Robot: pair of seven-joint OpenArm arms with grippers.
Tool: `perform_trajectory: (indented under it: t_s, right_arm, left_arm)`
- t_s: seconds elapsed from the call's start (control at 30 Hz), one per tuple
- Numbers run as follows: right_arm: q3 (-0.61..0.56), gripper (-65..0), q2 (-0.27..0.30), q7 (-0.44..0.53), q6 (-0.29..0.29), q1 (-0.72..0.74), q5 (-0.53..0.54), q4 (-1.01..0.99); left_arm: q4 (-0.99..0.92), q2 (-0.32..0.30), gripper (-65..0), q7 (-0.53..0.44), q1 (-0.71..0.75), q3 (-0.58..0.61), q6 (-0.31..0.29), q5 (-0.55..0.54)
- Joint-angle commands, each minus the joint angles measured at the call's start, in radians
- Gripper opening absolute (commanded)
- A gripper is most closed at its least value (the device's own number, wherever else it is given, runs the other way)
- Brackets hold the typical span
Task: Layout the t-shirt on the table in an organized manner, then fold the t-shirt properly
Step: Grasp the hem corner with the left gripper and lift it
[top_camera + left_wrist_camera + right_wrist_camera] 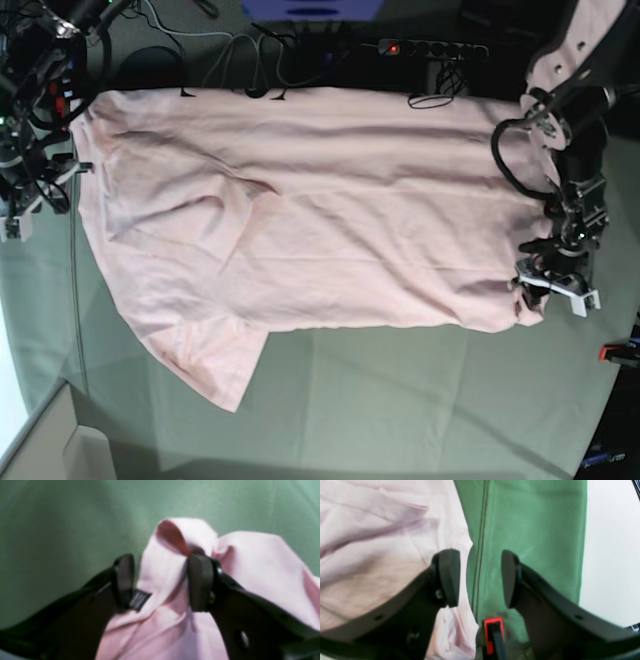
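Next, I close my right gripper on the t-shirt's shoulder (143, 289), next to the base of the sleeve that points toward the front, to start the fold.
The pale pink t-shirt (300, 210) lies spread across the grey-green table (400, 400), wrinkled, with one sleeve pointing toward the front left. My left gripper (160, 582) is at the shirt's right edge. It stands open, and a raised fold of the t-shirt (165, 562) sits between its fingers, touching the right pad (200, 582). In the base view this left gripper (530, 285) is low over the cloth. My right gripper (480, 580) is open at the shirt's other end. Its left finger (448, 577) is over the t-shirt (382, 542), and its right finger is over bare table (532, 530).
A red clamp (492, 635) grips the table's edge just below my right gripper, with pale floor (610, 555) beyond it. Another red clamp (615, 352) sits at the right edge. Cables and a power strip (430, 48) run along the back.
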Motion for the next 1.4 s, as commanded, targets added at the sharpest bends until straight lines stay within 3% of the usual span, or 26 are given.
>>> perform_trajectory:
  t_s: [0.0,0.27,0.47,1.0,1.17,1.37]
  right_arm:
    - [0.003,-37.9,0.013,0.021,-0.004,0.01,0.016,0.016]
    - [-0.017,-37.9,0.013,0.021,-0.004,0.01,0.016,0.016]
    - [-0.039,-38.1,0.025,0.021,-0.004,0.008,0.016,0.023]
    - [-0.039,-38.2,0.027,0.021,-0.004,0.01,0.017,0.021]
    - [-0.039,-38.2,0.027,0.021,-0.004,0.01,0.017,0.018]
    - [-0.039,-38.1,0.027,0.021,-0.004,0.01,0.017,0.018]
  left_arm:
    - [0.007,-0.009,-31.8,0.011,-0.012,0.001,0.005,0.003]
    - [0.024,-0.009,-31.8,0.001,0.009,0.0,0.003,-0.01]
    - [0.14,-0.01,-31.8,0.011,0.011,0.009,0.005,-0.174]
    - [0.127,0.015,-31.8,0.006,-0.045,0.012,0.008,-0.174]
    - [0.015,-0.001,-31.8,0.001,-0.069,0.113,0.011,-0.177]
    - [0.002,-0.01,-31.8,0.001,-0.069,0.122,0.012,-0.18]
